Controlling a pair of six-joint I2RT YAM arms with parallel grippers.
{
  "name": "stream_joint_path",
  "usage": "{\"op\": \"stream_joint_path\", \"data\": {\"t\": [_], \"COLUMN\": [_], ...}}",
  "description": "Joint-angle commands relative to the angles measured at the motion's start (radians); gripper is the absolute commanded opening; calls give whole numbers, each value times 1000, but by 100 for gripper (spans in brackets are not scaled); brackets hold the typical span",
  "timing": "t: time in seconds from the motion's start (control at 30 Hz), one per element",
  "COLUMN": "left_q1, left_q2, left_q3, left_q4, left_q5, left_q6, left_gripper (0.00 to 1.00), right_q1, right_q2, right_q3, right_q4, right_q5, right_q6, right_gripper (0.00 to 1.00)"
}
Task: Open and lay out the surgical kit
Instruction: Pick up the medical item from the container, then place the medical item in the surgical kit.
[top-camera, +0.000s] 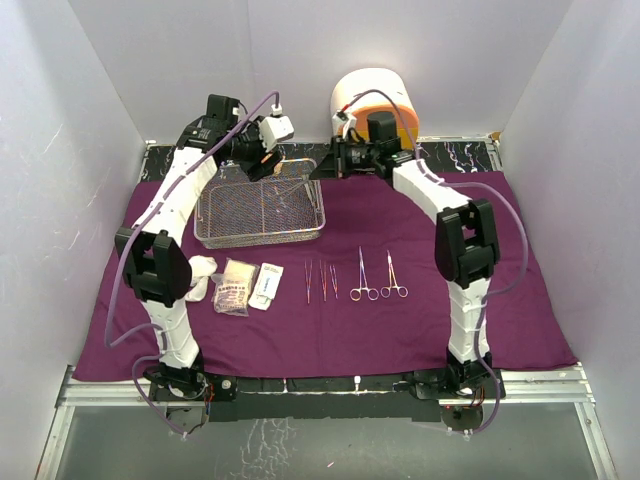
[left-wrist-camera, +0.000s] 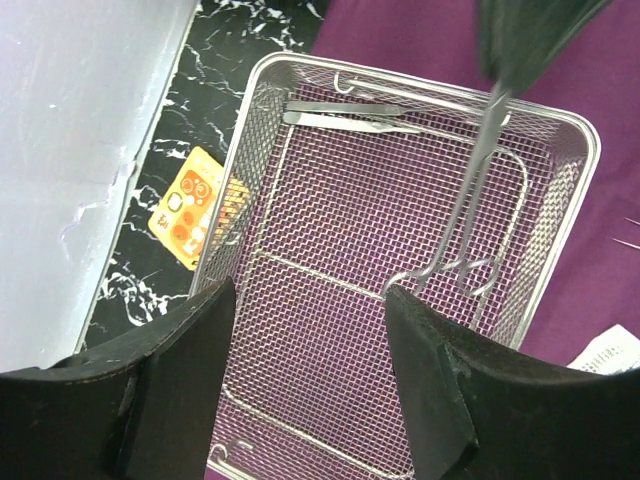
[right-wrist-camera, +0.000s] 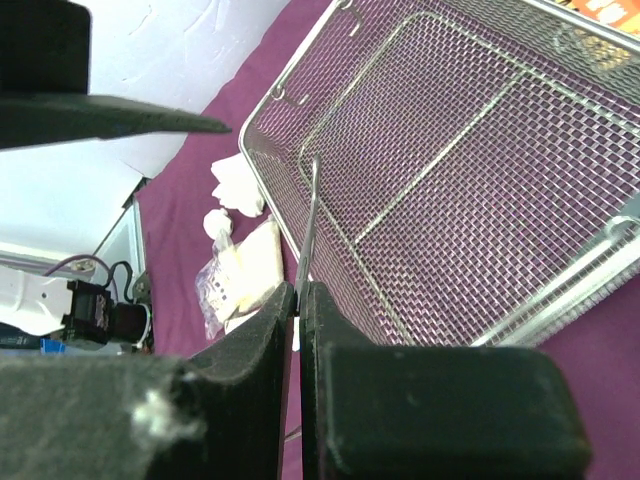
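Observation:
Next, my right gripper lets go of the thin forceps on the bare purple cloth (top-camera: 430, 275) next to the shorter laid-out forceps.
The silver wire-mesh tray (top-camera: 222, 235) sits on the purple cloth (top-camera: 400, 330). My left gripper (left-wrist-camera: 310, 290) hangs open over the tray (left-wrist-camera: 570, 190) with nothing between its fingers. My right gripper (right-wrist-camera: 300, 290) is shut on the thin tip of a pair of ring-handled forceps (left-wrist-camera: 470, 200). The forceps dangle into the tray, rings lowest. Tweezers (left-wrist-camera: 350, 115) lie at the tray's far end. Laid out in front of the tray are gauze wads (top-camera: 203, 270), two packets (top-camera: 236, 285), thin tweezers (top-camera: 320, 280) and two forceps (top-camera: 364, 277).
A white-and-orange drum (top-camera: 372, 100) stands behind the right arm. An orange sticker card (left-wrist-camera: 190, 205) lies on the black marbled strip behind the tray. White walls close in the left, back and right sides.

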Motion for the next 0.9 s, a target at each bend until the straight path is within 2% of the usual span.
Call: {"op": "stream_joint_path", "data": {"t": [0.0,0.23,0.37,0.47,0.53,0.87], "left_q1": [0,-2,-12,-29,-46,-125], "left_q2": [-102,-134,-149,-157,-158,-137], "left_q3": [-42,-127,-179,-212,-232,-285], "left_q4": [96,137,171,190,196,194], "left_q5": [-46,-18,21,29,31,-13], "left_q6": [-77,-110,-145,-158,-157,-119], "left_gripper": [60,60,60,60,60,60], "right_q1": [-82,-243,-305,-344,-368,-408], "right_q2": [-173,-373,-446,-475,-498,-656], "right_q3": [-17,-83,-65,-87,-126,-318], "right_q4": [-131,-597,-945,-1135,-1203,-1256], "right_q5": [-74,-74,22,90,139,413], "right_q6": [-128,-526,-844,-1014,-1078,-1213], "right_gripper": [0,0,0,0,0,0]}}
